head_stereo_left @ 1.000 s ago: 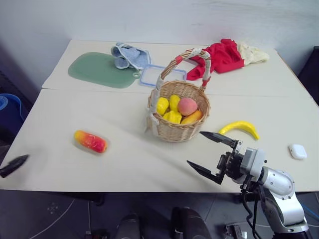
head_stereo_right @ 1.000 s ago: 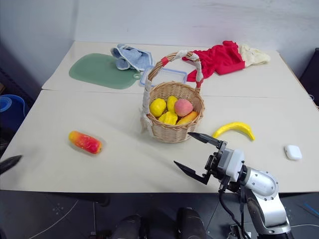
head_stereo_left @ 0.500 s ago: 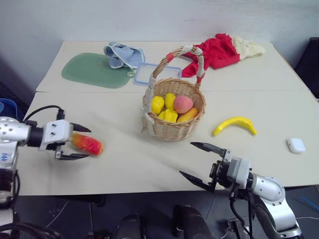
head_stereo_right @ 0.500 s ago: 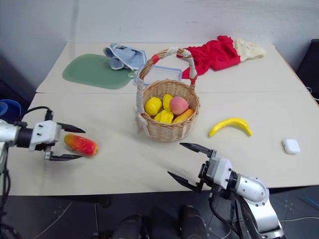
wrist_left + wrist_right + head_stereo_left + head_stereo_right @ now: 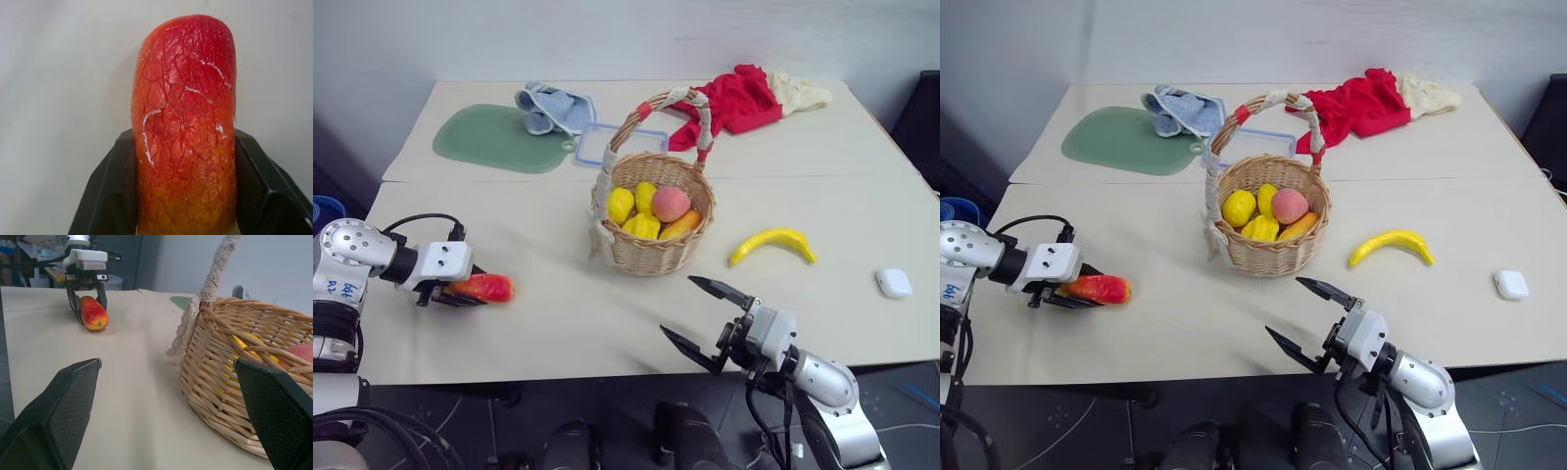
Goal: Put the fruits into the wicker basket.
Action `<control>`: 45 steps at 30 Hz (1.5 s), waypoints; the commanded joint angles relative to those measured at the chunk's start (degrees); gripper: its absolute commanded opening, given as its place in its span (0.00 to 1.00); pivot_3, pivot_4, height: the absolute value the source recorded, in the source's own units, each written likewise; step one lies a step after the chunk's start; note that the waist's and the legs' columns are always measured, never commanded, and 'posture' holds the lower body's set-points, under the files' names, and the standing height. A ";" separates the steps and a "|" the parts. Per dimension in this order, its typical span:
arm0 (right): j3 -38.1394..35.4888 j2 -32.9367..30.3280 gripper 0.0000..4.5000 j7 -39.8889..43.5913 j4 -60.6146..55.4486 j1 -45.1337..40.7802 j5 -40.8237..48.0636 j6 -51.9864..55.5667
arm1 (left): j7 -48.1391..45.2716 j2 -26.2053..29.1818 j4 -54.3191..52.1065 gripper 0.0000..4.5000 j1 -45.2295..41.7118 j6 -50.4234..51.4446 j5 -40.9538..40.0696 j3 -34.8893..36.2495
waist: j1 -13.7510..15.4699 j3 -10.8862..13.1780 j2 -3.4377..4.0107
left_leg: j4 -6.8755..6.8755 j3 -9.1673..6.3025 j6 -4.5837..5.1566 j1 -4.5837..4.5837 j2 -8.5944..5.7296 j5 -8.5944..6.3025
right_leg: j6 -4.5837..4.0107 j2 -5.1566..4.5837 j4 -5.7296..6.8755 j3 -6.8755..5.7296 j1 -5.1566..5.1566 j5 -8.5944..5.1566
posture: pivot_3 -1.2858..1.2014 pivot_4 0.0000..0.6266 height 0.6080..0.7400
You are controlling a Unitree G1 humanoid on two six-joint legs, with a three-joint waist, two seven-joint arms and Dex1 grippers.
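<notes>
Next, I let go of the red-orange mango with my left gripper in the wicker basket, setting it on the orange fruit [image 5: 683,222] that is beside the pink peach.
The red-orange mango [image 5: 489,287] lies on the table's near left, and my left gripper [image 5: 465,290] is shut on its left end. In the left wrist view a black finger [image 5: 105,196] presses each side of the mango [image 5: 186,122]. The wicker basket [image 5: 651,253] stands mid-table holding yellow lemons [image 5: 622,204] and a pink peach [image 5: 671,204]. The yellow banana [image 5: 773,243] lies to the basket's right. My right gripper [image 5: 676,305] hovers open and empty over the front edge, just short of the basket [image 5: 254,382].
A small white case [image 5: 894,283] lies near the right edge. At the back lie a green mat [image 5: 489,140], a blue cloth [image 5: 553,106], a clear blue-rimmed container [image 5: 597,147] and a red cloth [image 5: 734,98].
My left gripper came in from the left edge, straddled the mango with open fingers, then shut on it. The right gripper stayed open and barely moved.
</notes>
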 commanded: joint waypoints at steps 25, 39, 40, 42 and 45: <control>-19.68 -1.77 1.00 -16.93 -14.04 0.01 3.59 10.97 | 39.27 -31.57 -51.23 0.43 -10.26 44.54 -6.65 -9.89 | 1.60 -0.01 0.02 | 0.87 -0.47 0.22 -0.63 -0.12 -0.09 | 0.23 0.05 -0.05 0.08 0.00 0.13 | 0.52 0.24 1.00; -19.20 -0.70 1.00 -18.11 -15.85 0.81 3.70 10.77 | 44.18 -37.81 -41.63 0.78 -14.69 37.40 1.36 -11.88 | 1.69 -0.01 0.02 | 0.88 -0.49 0.27 -0.67 -0.12 -0.08 | 0.23 0.03 -0.05 0.03 0.00 0.13 | 0.52 0.24 1.00; -19.16 -0.68 1.00 -18.16 -15.93 0.81 3.77 10.91 | 43.25 -37.72 -41.57 0.85 -14.88 36.83 0.71 -11.54 | 1.67 -0.01 0.02 | 0.87 -0.49 0.27 -0.66 -0.11 -0.08 | 0.23 0.03 -0.05 0.03 0.00 0.13 | 0.52 0.24 1.00; -19.22 -0.76 1.00 -18.18 -16.04 0.89 3.85 11.08 | 40.73 -37.51 -42.09 0.99 -15.33 37.02 -1.27 -10.73 | 1.62 -0.01 0.02 | 0.88 -0.49 0.27 -0.65 -0.10 -0.07 | 0.23 0.03 -0.05 0.03 0.00 0.13 | 0.52 0.24 1.00; -20.39 -2.06 1.00 -17.35 -16.10 1.37 4.50 11.91 | 37.71 -38.54 -43.53 1.00 -17.22 39.81 -7.99 -6.32 | 1.64 -0.01 0.02 | 0.89 -0.48 0.27 -0.65 -0.10 -0.07 | 0.23 0.03 -0.04 0.02 0.00 0.13 | 0.52 0.24 1.00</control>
